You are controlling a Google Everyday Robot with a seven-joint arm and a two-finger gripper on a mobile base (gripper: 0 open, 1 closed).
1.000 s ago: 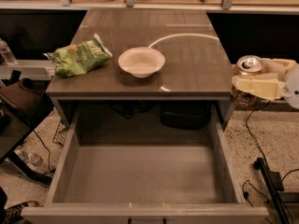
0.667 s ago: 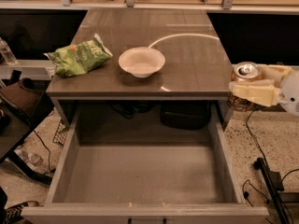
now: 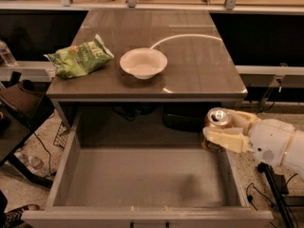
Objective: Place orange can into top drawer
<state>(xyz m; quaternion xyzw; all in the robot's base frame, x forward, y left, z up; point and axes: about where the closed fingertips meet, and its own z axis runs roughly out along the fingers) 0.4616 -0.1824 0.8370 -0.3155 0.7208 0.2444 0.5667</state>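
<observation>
Next, I release the orange can, now upright over the top drawer's wall, near the middle of the drawer's bare bottom (image 3: 135, 171), level with the white bowl.
The orange can (image 3: 217, 120) shows its silver top with pull tab; its body is mostly hidden by cream fingers (image 3: 223, 137). My gripper (image 3: 221, 130) is shut on the can and holds it upright over the right wall of the top drawer (image 3: 137, 177), near its back right corner. The drawer is pulled out, wide and grey, with a bare flat floor. The white arm reaches in from the right edge.
On the grey-brown tabletop (image 3: 199, 65) lie a green chip bag (image 3: 80, 57) at the left and a white bowl (image 3: 143, 62) in the middle. A dark stand (image 3: 275, 194) and cables are on the floor to the right. Chair parts stand at the left.
The gripper with the can has moved left and down, from beside the table's right edge to over the drawer's right wall.
</observation>
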